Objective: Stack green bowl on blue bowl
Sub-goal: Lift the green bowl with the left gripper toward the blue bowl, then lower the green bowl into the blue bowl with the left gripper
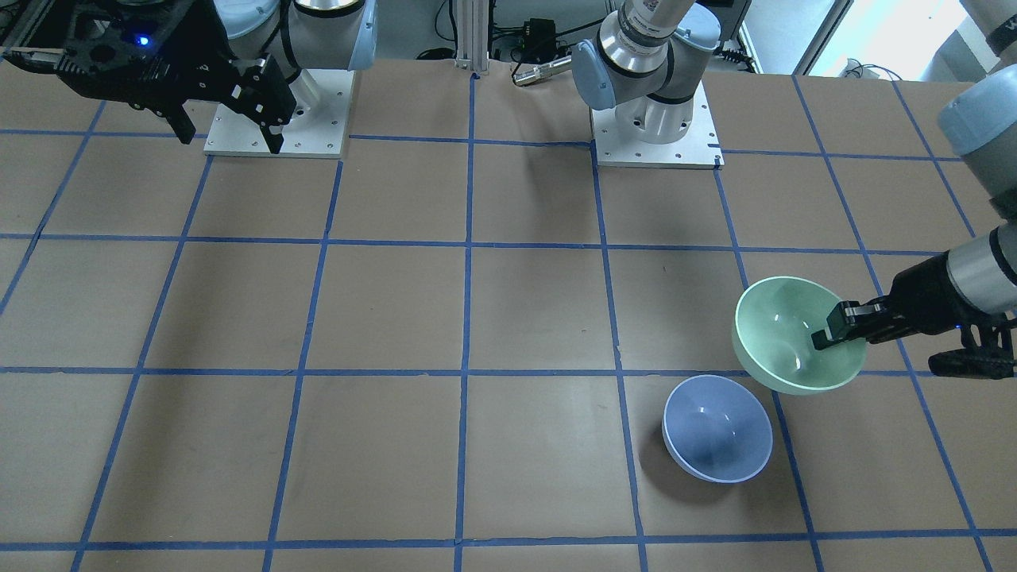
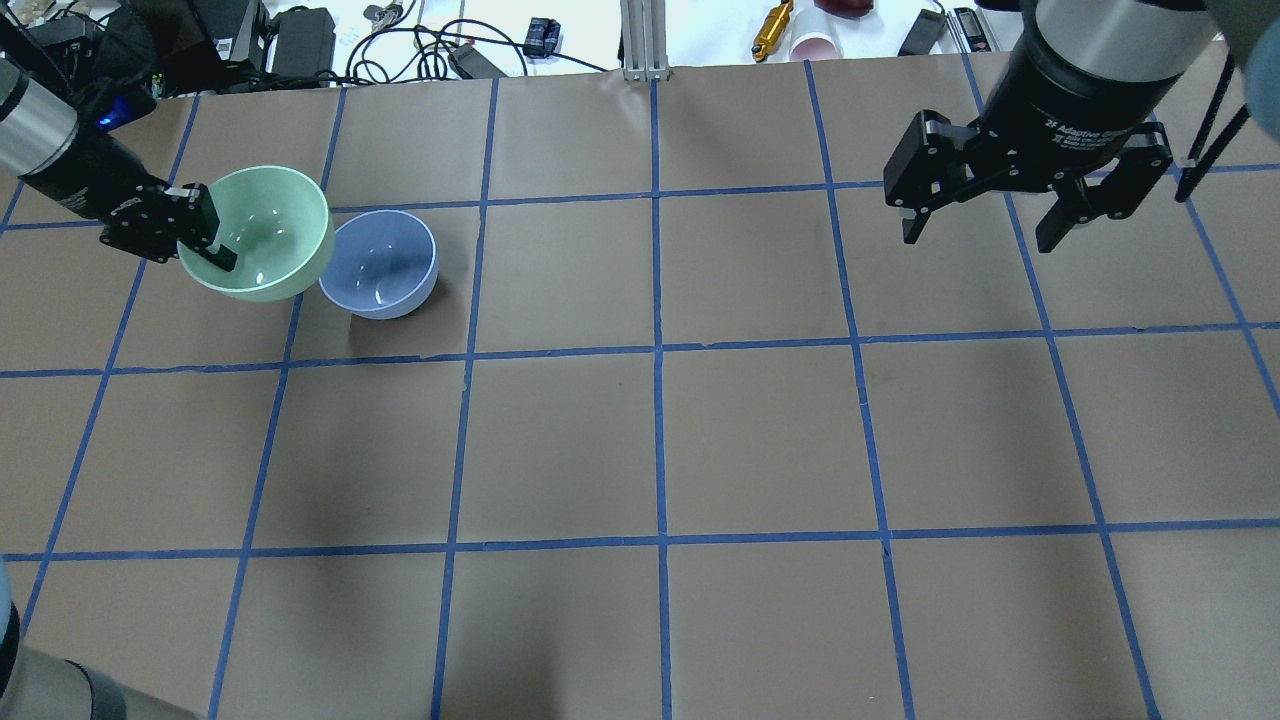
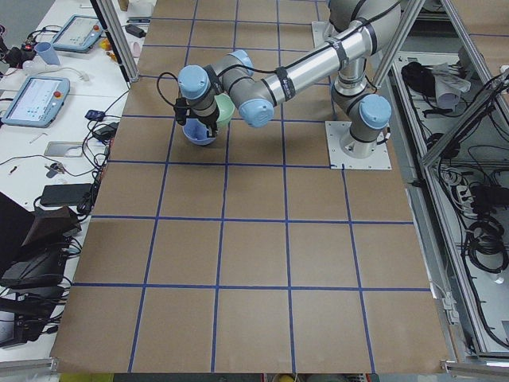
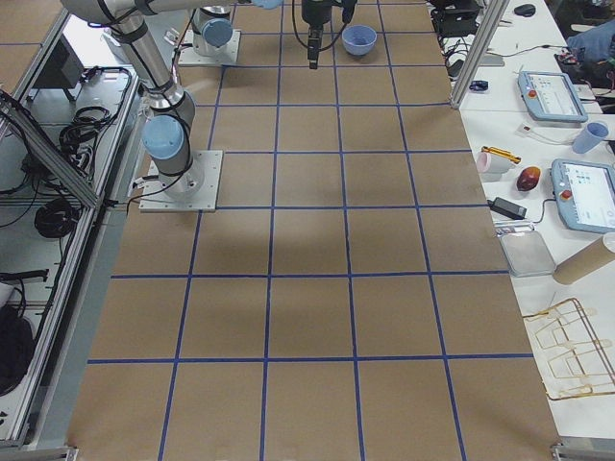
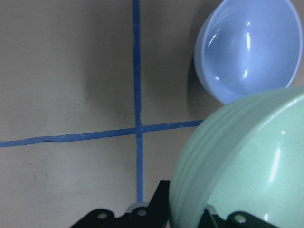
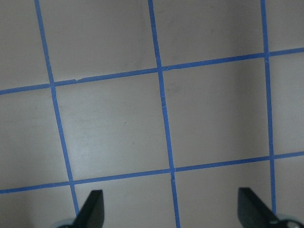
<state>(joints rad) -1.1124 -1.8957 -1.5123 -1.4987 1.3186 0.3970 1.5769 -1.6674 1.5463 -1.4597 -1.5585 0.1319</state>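
Observation:
Next, my left gripper releases the green bowl inside the open hollow of the blue bowl (image 1: 727,420) (image 5: 251,46). The green bowl is now held tilted above the table.
My left gripper (image 2: 205,250) is shut on the rim of the mint-green bowl (image 2: 262,232) and holds it tilted above the table, one finger inside the bowl. The green bowl also shows in the front view (image 1: 786,330) and the left wrist view (image 5: 247,166). The periwinkle-blue bowl (image 2: 382,262) stands upright on the table right beside it, partly under the green bowl's edge; it also shows in the front view (image 1: 717,429) and the left wrist view (image 5: 249,47). My right gripper (image 2: 985,230) is open and empty, high above the table's far right.
The brown table (image 2: 660,440) carries a blue tape grid. The arm bases (image 1: 655,131) stand at the robot's edge. Cables, a cup and tools (image 2: 790,30) lie beyond the far table edge.

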